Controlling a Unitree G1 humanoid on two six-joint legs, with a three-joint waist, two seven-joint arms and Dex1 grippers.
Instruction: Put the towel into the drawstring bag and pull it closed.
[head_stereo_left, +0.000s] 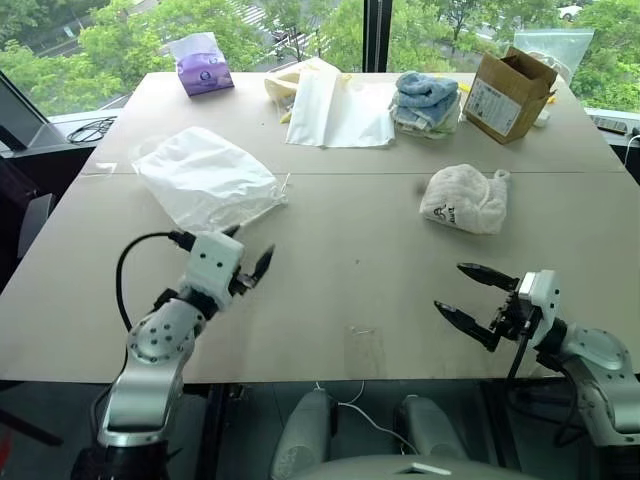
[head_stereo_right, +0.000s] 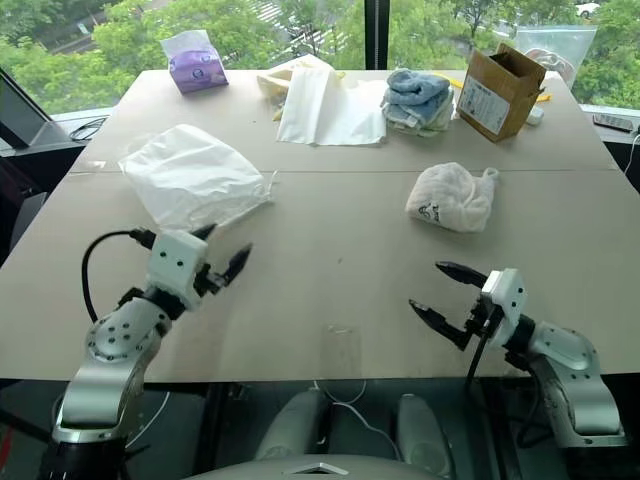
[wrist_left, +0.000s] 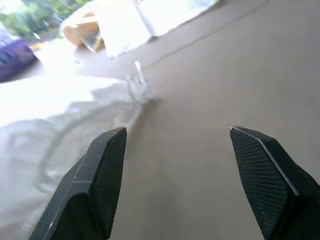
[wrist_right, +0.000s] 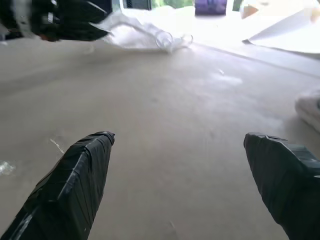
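Observation:
The off-white towel's folded end (head_stereo_left: 483, 206), beside its dark printed mark, is the next place my right gripper will go to and close on.
The towel (head_stereo_left: 465, 198), a small off-white fluffy bundle with a dark printed mark, lies on the right half of the table. The drawstring bag (head_stereo_left: 205, 178), thin white and crumpled, lies flat on the left half, its cords (head_stereo_left: 283, 185) trailing at its right corner. My left gripper (head_stereo_left: 248, 248) hovers open just in front of the bag, empty; in the left wrist view the bag (wrist_left: 50, 125) spreads beyond its left finger. My right gripper (head_stereo_left: 450, 287) is open and empty near the table's front edge, well short of the towel (wrist_right: 310, 107).
Along the far side of the table (head_stereo_left: 350, 290) stand a purple tissue pack (head_stereo_left: 205, 68), a flat glossy white bag (head_stereo_left: 335, 105), folded light blue towels (head_stereo_left: 425, 95) and an open cardboard box (head_stereo_left: 508, 92). A black cable (head_stereo_left: 90, 130) lies off the table's far left corner.

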